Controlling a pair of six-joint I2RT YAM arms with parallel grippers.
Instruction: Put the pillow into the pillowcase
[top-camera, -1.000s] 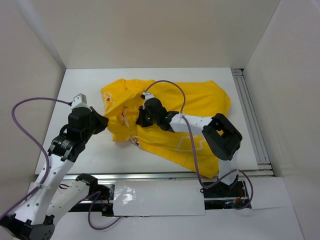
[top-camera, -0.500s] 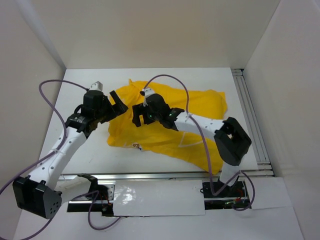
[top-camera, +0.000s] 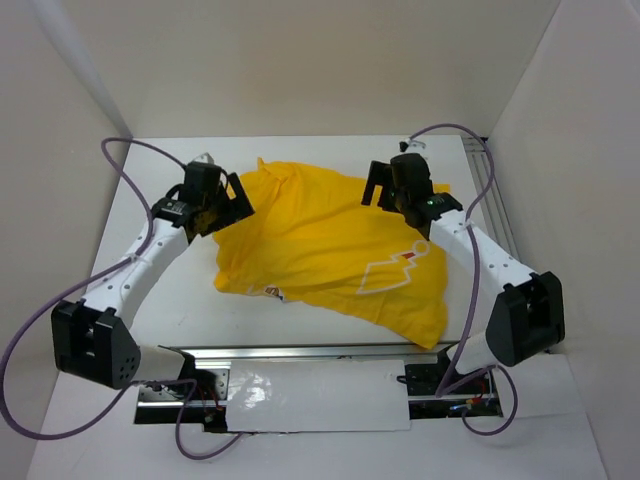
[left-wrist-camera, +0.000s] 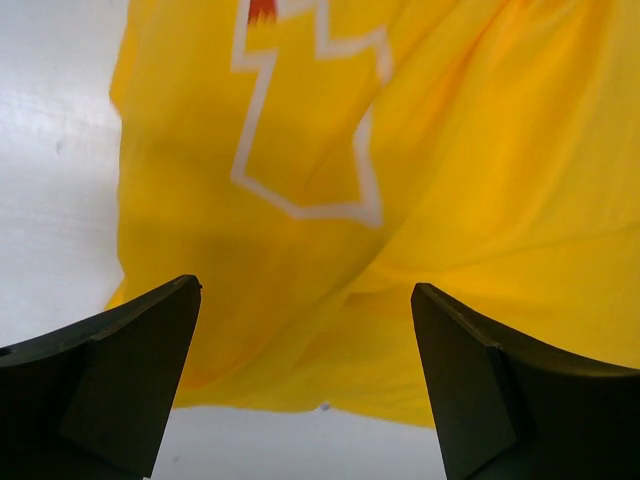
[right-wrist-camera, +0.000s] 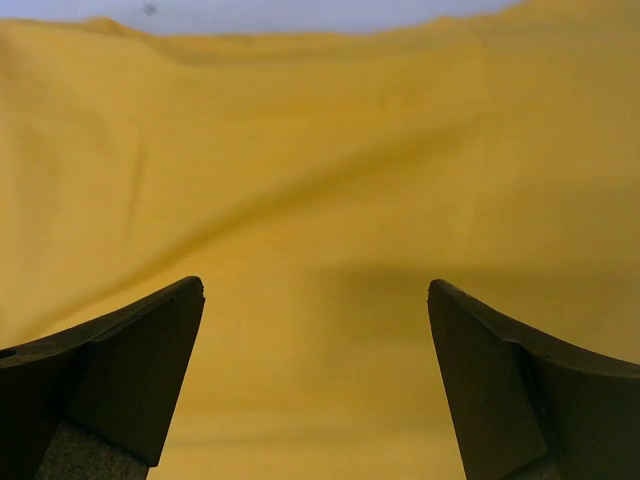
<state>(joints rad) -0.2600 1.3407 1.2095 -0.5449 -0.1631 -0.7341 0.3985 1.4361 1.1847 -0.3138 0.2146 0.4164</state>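
Note:
The robot's right gripper will close on the far corner (top-camera: 441, 188) of the yellow pillowcase, the one closest to the metal side rail, past the white zigzag print.
The bright yellow pillowcase (top-camera: 320, 250) lies spread over the middle of the white table (top-camera: 170, 290), its white zigzag print facing up. No pillow shows in any view; it is hidden. My left gripper (top-camera: 240, 200) hangs open over the case's far left corner, nothing between its fingers. In the left wrist view the left gripper (left-wrist-camera: 305, 287) frames the pillowcase (left-wrist-camera: 400, 200) hem and bare table (left-wrist-camera: 50, 150). My right gripper (top-camera: 385, 200) is open over the far right part. The right wrist view shows the right gripper (right-wrist-camera: 317, 285) above smooth pillowcase (right-wrist-camera: 320, 150) fabric.
White walls close in the table on three sides. A metal rail (top-camera: 500, 230) runs along the right edge and another rail (top-camera: 350, 350) along the front by the arm bases. Purple cables (top-camera: 120, 160) loop off both arms.
Both grippers opened and let go of the pillowcase. The left arm moved to the far left corner, the right arm swung to the far right. The bunched fabric settled flatter.

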